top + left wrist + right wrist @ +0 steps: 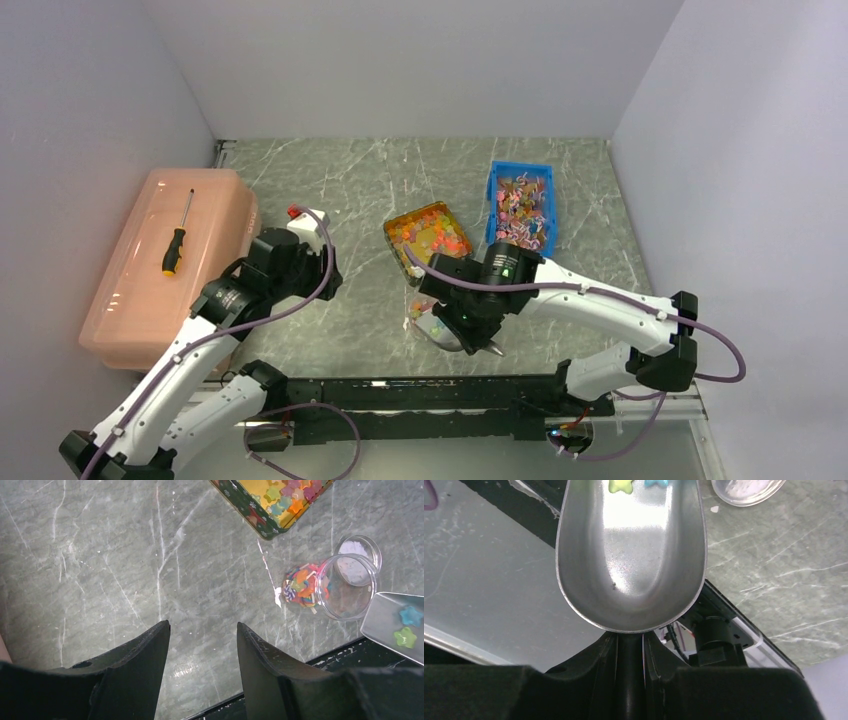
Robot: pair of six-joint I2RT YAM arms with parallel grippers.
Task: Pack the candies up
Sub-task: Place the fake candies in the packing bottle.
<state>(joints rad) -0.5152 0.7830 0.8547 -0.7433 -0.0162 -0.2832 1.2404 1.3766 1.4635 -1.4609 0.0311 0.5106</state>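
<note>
My right gripper will put the metal scoop down on the table [572, 303], in the space between the blue bin and the black rail.
The candies [430, 235] fill an open tin [392, 228] at mid-table; the tin also shows in the left wrist view [255, 517]. A clear jar [345, 587] stands upright near the front rail with several candies [300, 585] in it. Its lid [359, 550] lies beside it. My right gripper [630, 640] is shut on the handle of a metal scoop [631, 555]. The scoop holds two star candies [620, 485] at its tip, just beside the jar mouth [392, 625]. My left gripper [202, 627] is open and empty over bare table, left of the jar.
A blue bin [495, 195] of mixed pieces stands behind the right arm. A pink lidded box [130, 290] with a screwdriver [177, 240] on top sits at the left. A black rail [420, 392] runs along the near edge.
</note>
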